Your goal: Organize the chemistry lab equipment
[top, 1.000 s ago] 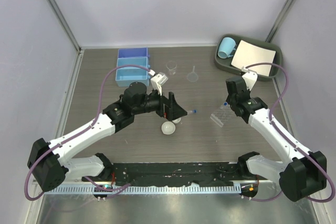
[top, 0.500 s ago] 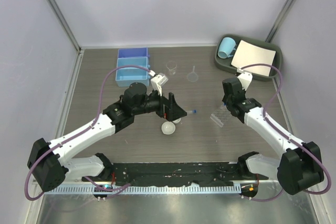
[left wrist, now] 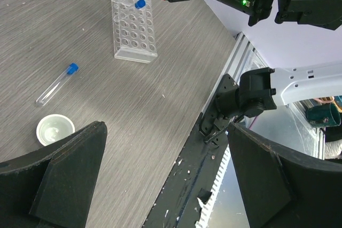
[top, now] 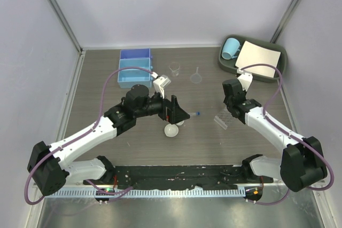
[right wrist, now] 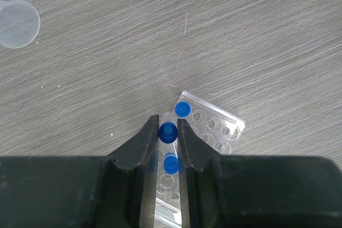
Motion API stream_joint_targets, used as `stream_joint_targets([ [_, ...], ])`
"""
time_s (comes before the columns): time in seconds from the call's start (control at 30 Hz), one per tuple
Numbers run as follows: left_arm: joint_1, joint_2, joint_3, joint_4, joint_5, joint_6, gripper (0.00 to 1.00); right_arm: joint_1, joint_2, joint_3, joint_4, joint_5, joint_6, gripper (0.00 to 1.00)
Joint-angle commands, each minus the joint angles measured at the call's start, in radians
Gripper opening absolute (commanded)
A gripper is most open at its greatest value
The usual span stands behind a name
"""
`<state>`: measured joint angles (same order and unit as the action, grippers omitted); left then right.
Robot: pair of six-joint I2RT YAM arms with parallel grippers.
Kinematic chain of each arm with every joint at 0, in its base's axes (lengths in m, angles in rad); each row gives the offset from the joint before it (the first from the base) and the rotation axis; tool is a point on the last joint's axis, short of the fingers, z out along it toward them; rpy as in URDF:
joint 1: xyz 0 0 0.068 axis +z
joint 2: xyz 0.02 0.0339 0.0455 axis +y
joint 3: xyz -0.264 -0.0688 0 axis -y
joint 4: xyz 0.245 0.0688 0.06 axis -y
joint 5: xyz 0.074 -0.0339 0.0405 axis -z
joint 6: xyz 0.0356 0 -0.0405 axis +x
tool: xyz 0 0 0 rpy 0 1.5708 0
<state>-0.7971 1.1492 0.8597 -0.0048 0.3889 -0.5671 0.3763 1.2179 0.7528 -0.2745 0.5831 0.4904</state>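
Observation:
Next, my right gripper lets go of the blue-capped tube in the clear rack [top: 230, 110] [right wrist: 169, 127] between the two other capped tubes.
My right gripper [right wrist: 168, 131] is shut on a blue-capped tube [right wrist: 168, 131], held upright over the clear tube rack [right wrist: 216, 127]. Two more capped tubes [right wrist: 183, 109] stand in that rack. I cannot tell whether the held tube's bottom is in a hole. In the top view the right gripper [top: 228, 111] is over the rack [top: 222, 120]. My left gripper [top: 180, 115] is open and empty, hovering above a white dish [top: 171, 130] and a loose blue-capped tube [top: 193, 114]. The left wrist view shows the dish [left wrist: 55, 130], the tube [left wrist: 56, 84] and the rack [left wrist: 133, 33].
A small clear beaker [top: 174, 70] and a clear funnel [top: 196, 77] stand at the back middle. Blue bins [top: 133, 67] are at the back left. A dark tray [top: 228, 65] at the back right holds a light-blue mug [top: 230, 48] and a paper sheet [top: 259, 55].
My right arm has swung left and a little back, bringing its gripper over the rack. The left arm has not moved.

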Motion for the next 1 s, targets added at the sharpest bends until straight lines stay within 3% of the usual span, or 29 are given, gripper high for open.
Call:
stream_joint_targets([
  [0.0, 0.002, -0.025, -0.002, 0.04, 0.01, 0.016, 1.0, 0.006, -0.011, -0.003, 0.051, 0.06, -0.013, 0.01],
  [0.97, 0.002, -0.028, -0.001, 0.04, 0.015, 0.015, 1.0, 0.029, 0.005, -0.059, 0.069, 0.057, -0.001, 0.01],
])
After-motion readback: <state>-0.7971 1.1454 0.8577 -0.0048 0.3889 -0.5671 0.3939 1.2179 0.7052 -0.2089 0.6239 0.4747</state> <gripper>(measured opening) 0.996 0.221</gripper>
